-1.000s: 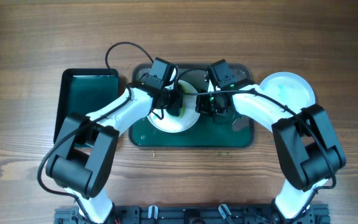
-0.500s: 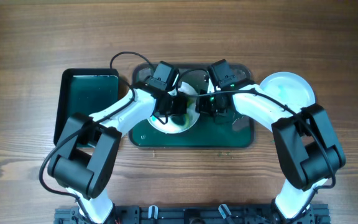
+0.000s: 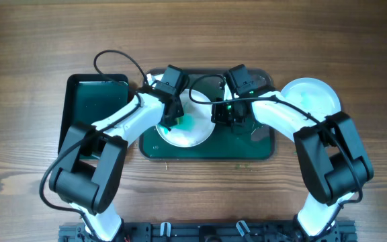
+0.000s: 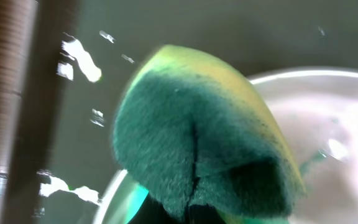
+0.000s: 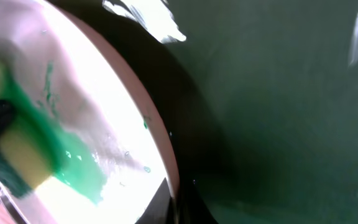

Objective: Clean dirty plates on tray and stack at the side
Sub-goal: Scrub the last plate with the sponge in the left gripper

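Observation:
My right gripper is going to release the smeared white plate on top of the other white plate (image 3: 309, 106) next to the green tray.
A white plate (image 3: 195, 132) smeared teal-green lies on the dark green tray (image 3: 261, 148). My left gripper (image 3: 172, 118) is shut on a green and yellow sponge (image 4: 197, 137) pressed on the plate's left part; the plate's rim shows beside it (image 4: 114, 193). My right gripper (image 3: 222, 114) is shut on the plate's right rim (image 5: 166, 162). In the right wrist view the sponge (image 5: 17, 155) sits on the plate with a green smear (image 5: 73, 165). A second white plate (image 3: 312, 97) lies on the table right of the tray, with faint teal marks.
A smaller black tray (image 3: 94, 107) lies left of the green tray. The left arm's cable (image 3: 116, 60) loops above it. Wet glints show on the green tray floor (image 5: 278, 93). Wooden table (image 3: 32, 54) surrounds everything.
The left gripper with the sponge has swept left across the plate, from its middle to its left part. The right gripper has held still on the rim.

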You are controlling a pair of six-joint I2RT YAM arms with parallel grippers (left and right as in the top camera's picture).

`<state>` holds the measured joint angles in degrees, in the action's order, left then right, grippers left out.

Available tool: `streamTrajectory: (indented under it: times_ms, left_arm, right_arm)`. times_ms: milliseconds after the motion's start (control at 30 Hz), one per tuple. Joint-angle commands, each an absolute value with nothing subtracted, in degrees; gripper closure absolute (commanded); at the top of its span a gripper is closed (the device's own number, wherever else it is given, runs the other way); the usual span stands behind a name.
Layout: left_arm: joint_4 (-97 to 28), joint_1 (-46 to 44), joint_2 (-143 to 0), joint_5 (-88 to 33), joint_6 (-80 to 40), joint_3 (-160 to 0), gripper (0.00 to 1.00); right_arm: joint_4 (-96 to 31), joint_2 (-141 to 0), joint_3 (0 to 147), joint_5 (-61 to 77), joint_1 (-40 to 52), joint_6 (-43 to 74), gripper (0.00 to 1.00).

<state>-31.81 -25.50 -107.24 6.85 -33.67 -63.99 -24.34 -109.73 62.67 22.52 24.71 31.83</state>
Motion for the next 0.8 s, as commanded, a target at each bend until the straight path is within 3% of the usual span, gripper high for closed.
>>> streamTrajectory:
  times_ms: [0,133,233,433,500,567,633,767]
  left_arm:
    - [-32.6,-25.6,-108.0,-27.5,-21.1,-63.0,0.96]
    - [-25.5,-25.6,-108.0,-29.2,-20.1,-63.0,0.96]
    - [-19.4,-25.6,-108.1,-20.1,-21.4,-63.0,0.96]
    - [-22.3,-25.6,-108.6,24.8,-33.5,-63.0,0.96]
    - [-25.1,-25.6,-108.6,32.6,-38.1,-63.0,0.96]
    - [-27.5,-25.6,-108.6,30.2,-38.2,-63.0,0.96]
    - [-29.3,-25.6,-108.6,17.9,-35.0,-63.0,0.96]
    - [-34.7,-25.7,-108.6,-26.0,-15.5,-63.0,0.96]
  right_arm:
    - [-21.8,-111.2,62.2,33.1,24.5,27.0,0.96]
    - [-21.4,-111.2,62.2,32.9,24.5,26.9,0.95]
    - [-21.7,-111.2,62.2,32.0,24.5,26.7,0.96]
    - [-22.1,-111.2,62.2,31.3,24.5,26.8,0.95]
    - [-22.1,-111.2,62.2,30.9,24.5,26.8,0.96]
    - [-22.1,-111.2,62.2,30.9,24.5,26.8,0.95]
    - [-22.1,-111.2,62.2,30.3,24.5,27.0,0.96]
    - [-21.3,-111.2,62.2,30.3,24.5,27.2,0.96]
